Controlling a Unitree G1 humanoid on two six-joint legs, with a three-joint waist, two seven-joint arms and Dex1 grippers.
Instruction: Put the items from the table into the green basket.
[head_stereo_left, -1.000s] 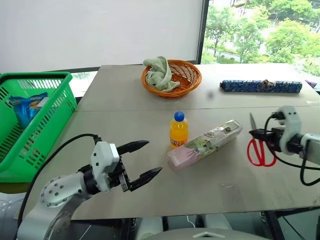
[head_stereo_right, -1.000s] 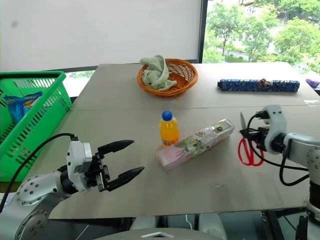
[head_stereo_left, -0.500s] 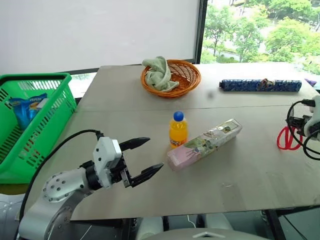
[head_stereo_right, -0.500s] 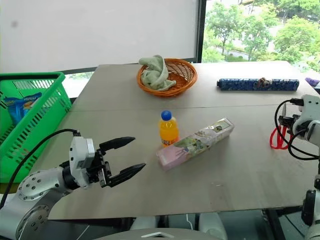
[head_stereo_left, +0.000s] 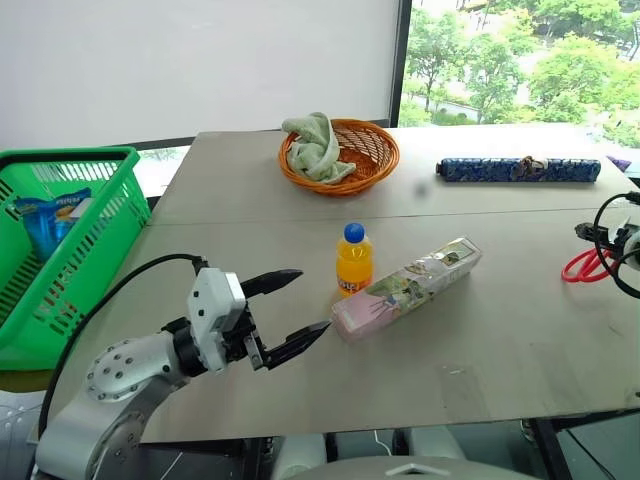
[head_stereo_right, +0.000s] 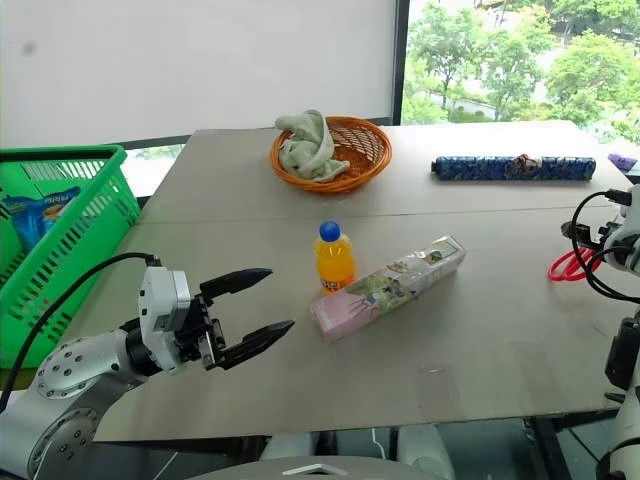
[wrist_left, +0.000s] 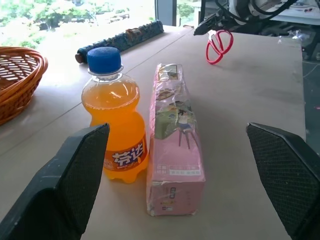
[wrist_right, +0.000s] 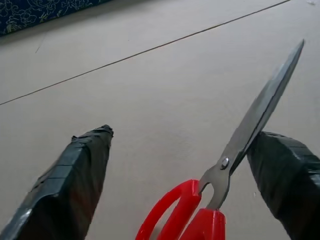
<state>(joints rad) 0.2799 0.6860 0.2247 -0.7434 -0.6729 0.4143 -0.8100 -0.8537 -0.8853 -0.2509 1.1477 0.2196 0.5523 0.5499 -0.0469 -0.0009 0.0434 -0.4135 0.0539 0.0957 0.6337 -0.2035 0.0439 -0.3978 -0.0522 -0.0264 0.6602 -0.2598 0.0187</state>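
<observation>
I move my left gripper to the orange drink bottle next and close it around the bottle's middle (head_stereo_left: 354, 269) (wrist_left: 123, 134), just above its label.
The orange drink bottle (head_stereo_left: 350, 261) with a blue cap stands mid-table, touching the long floral pinkish pack (head_stereo_left: 405, 288) that lies beside it. My left gripper (head_stereo_left: 312, 300) hovers open and empty a short way in front of the bottle. Red-handled scissors (head_stereo_left: 584, 265) are at the table's right edge, between the spread fingers of my open right gripper (wrist_right: 185, 135). Their blade (wrist_right: 262, 112) leans against one finger (wrist_right: 287, 175). The green basket (head_stereo_left: 95, 255) stands off the table's left side, beyond my left arm.
A blue packet (head_stereo_left: 52, 215) lies in the green basket. At the back of the table (head_stereo_left: 500, 350) sit a round orange wicker basket (head_stereo_left: 370, 165) holding a pale green cloth (head_stereo_left: 312, 148) and a long dark blue patterned roll (head_stereo_left: 518, 170).
My right arm swung out to the table's right edge with the scissors, and its fingers went from shut on them to open. The left gripper stayed put.
</observation>
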